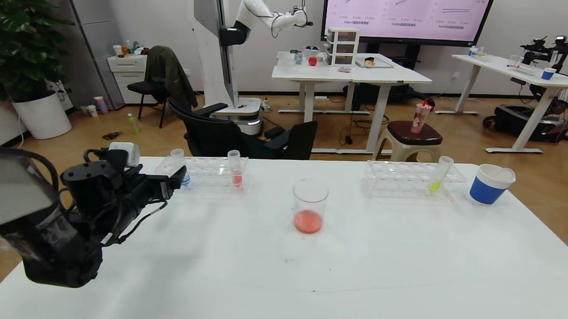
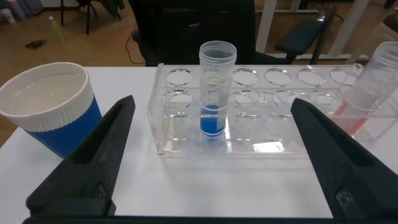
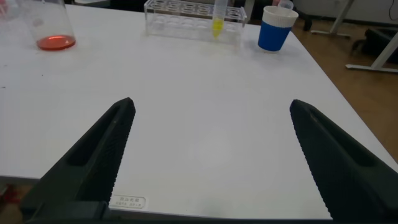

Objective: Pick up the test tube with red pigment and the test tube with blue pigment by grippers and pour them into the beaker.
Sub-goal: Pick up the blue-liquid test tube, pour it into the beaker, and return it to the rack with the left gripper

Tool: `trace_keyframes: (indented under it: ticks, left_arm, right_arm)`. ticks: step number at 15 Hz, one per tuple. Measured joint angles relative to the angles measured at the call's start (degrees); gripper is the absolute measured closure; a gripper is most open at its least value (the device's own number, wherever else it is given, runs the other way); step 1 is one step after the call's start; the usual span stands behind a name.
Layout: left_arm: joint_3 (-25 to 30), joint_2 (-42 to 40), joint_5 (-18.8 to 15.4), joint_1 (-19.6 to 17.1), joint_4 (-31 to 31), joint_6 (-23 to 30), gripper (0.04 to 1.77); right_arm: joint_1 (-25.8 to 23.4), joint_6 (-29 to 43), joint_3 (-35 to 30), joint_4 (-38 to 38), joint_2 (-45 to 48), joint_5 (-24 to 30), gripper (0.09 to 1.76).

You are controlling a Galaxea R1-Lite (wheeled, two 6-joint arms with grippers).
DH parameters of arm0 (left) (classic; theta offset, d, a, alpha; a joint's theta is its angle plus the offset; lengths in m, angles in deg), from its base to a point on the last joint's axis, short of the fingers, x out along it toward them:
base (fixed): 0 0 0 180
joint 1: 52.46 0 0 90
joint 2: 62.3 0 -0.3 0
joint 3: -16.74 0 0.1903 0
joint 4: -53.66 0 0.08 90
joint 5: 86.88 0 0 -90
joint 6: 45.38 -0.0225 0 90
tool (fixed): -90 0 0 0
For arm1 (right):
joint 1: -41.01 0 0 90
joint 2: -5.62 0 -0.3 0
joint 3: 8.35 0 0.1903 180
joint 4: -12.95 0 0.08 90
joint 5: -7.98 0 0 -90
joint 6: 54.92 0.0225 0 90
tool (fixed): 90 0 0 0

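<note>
My left gripper is to close on the upper part (image 1: 178, 161) (image 2: 217, 76) of the blue-pigment tube, just below its rim, where it sticks out above the clear rack.
The blue-pigment tube (image 2: 216, 93) stands upright in the left clear rack (image 2: 255, 146), also seen in the head view (image 1: 177, 165). My left gripper (image 1: 175, 178) is open just in front of it; in the left wrist view the gripper (image 2: 212, 104) has one jaw on each side of the tube and touches nothing. The red-pigment tube (image 1: 236, 169) stands in the same rack, to the right (image 2: 367, 93). The beaker (image 1: 310, 205) stands at the table's centre with red liquid at its bottom. My right gripper (image 3: 211, 106) is open and empty above bare table, far from the beaker (image 3: 53, 28).
A blue-banded paper cup (image 2: 50, 109) stands just left of the left rack. A second rack (image 1: 413, 179) holds a yellow-green tube (image 1: 438, 176), with another paper cup (image 1: 491, 184) at the far right. Black chairs stand behind the table.
</note>
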Motion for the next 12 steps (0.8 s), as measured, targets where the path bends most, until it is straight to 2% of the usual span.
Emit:
trace_keyframes:
  ticks: [5, 12]
  left_arm:
    - [-6.5, 3.4, 0.1, -0.4, 1.2, 0.1, 0.07]
    - [-20.8, 9.7, 0.8, -0.5, 7.7, -0.2, 0.07]
  right_arm:
    - [0.0, 0.0, 0.0, 0.0, 0.0, 0.0, 0.11]
    - [0.0, 0.0, 0.0, 0.0, 0.0, 0.0, 0.11]
